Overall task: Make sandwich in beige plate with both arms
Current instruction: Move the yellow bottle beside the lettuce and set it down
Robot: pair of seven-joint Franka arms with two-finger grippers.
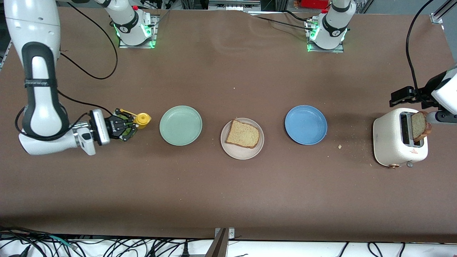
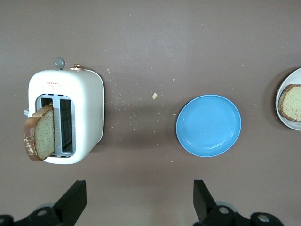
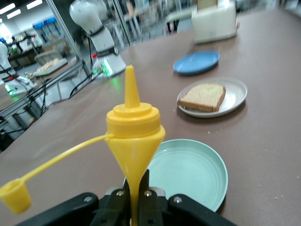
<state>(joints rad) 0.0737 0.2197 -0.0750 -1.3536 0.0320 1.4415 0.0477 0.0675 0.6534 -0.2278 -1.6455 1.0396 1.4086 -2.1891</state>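
Note:
The yellow squeeze bottle, now held low over the table, will go upright on the bare table (image 1: pixel 150 126) close beside the mint-green plate's rim, set there by my right gripper.
The beige plate (image 1: pixel 242 152) lies mid-table and carries a single brown bread slice (image 1: pixel 243 134), seen too in the right wrist view (image 3: pixel 203 96). A second slice (image 1: pixel 419 125) sticks up out of a white toaster (image 1: pixel 392 142) at the left arm's end. My left gripper (image 2: pixel 138 202) hangs open and empty above the table beside the toaster (image 2: pixel 80 108). My right gripper (image 3: pixel 135 200) is shut on a yellow squeeze bottle (image 3: pixel 134 136), pinching its body flat, low over the table beside the mint-green plate (image 1: pixel 180 125). The bottle's cap dangles on its strap.
A blue plate (image 1: pixel 306 125) lies bare between the beige plate and the toaster. Crumbs are scattered on the brown table between the blue plate and the toaster. Both arm bases stand along the table's edge farthest from the front camera.

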